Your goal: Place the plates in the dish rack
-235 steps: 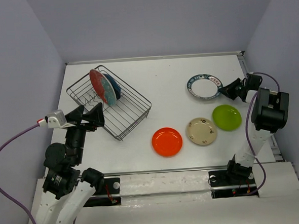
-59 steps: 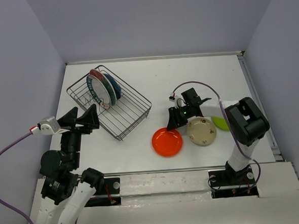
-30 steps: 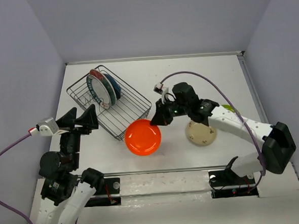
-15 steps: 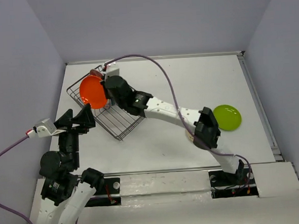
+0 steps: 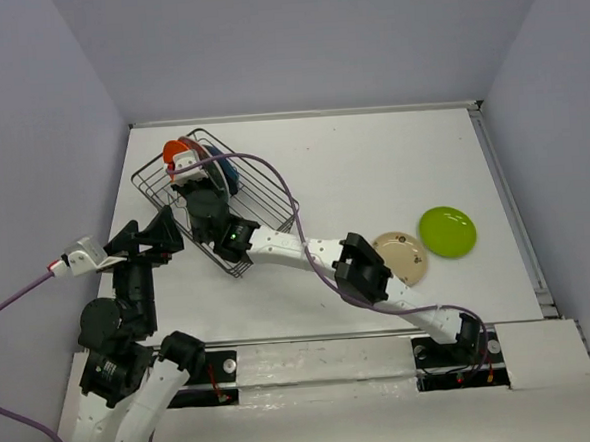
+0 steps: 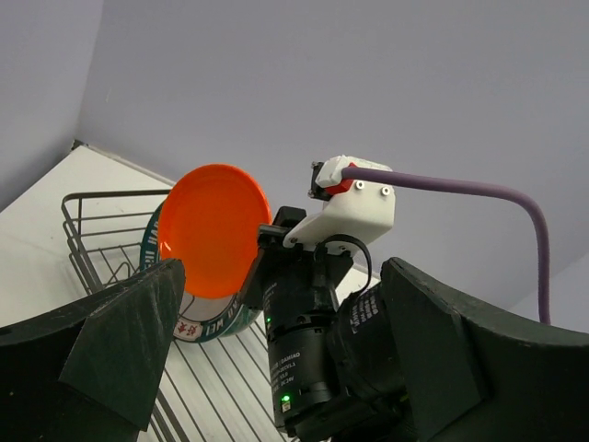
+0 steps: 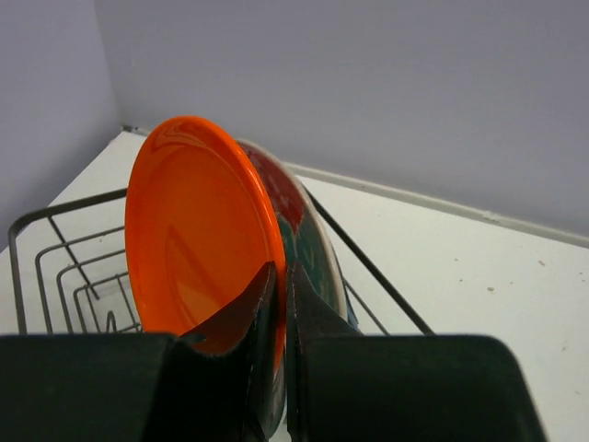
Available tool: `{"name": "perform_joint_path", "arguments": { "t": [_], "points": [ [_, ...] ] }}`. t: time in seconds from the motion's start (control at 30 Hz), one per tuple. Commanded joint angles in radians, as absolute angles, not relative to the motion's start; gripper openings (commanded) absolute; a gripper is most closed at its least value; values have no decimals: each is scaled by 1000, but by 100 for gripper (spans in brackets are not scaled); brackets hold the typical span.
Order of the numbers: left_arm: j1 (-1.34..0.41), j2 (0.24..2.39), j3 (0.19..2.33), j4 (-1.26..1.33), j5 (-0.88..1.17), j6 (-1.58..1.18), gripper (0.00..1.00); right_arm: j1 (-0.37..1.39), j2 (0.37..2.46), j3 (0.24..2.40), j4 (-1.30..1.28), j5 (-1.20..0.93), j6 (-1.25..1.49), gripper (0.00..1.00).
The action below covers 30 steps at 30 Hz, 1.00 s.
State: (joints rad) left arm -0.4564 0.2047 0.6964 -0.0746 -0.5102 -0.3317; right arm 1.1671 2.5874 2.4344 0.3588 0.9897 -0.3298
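Observation:
The robot's right gripper needs to release the orange plate in the rack slot [image 5: 185, 193] just in front of the teal-rimmed white plate.
My right gripper [image 7: 281, 287] is shut on the rim of the plain orange plate [image 7: 195, 238] and holds it upright inside the dish rack [image 5: 148, 170], at the rack's far left end. The orange plate [image 5: 178, 151] stands against the teal-rimmed white plate. The teal-rimmed white plate [image 6: 197, 319] and the dark blue plate [image 5: 228, 171] stand in the same row. The speckled beige plate [image 5: 406, 258] and the lime green plate [image 5: 448, 231] lie flat on the table at the right. My left gripper [image 5: 148, 239] is open and empty, just left of the rack.
My right arm stretches across the table from its base at the near right to the rack, with its purple cable looping over the rack's right rim [image 5: 273, 187]. The table's back wall runs behind the rack. The rack's near half holds bare wire prongs [image 7: 83, 295].
My right gripper picked the orange plate up from the table, carried it left over the rack and lowered it upright beside the other plates. The left arm barely moved.

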Motion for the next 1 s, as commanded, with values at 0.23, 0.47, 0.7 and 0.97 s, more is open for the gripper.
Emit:
{"name": "perform_joint_path", "arguments": {
  "t": [0.23, 0.47, 0.7, 0.97],
  "points": [
    [-457, 195, 730, -34, -543, -336, 99, 1167, 2655, 2516, 627, 1066, -500, 7],
    [-457, 189, 732, -38, -555, -334, 99, 1177, 2675, 2458, 581, 1035, -440, 7],
    [-459, 184, 732, -38, -560, -331, 99, 1198, 2766, 2508, 606, 1005, -561, 7],
    [-459, 183, 732, -37, -557, -333, 99, 1216, 2795, 2519, 787, 1034, -777, 7]
  ]
}}
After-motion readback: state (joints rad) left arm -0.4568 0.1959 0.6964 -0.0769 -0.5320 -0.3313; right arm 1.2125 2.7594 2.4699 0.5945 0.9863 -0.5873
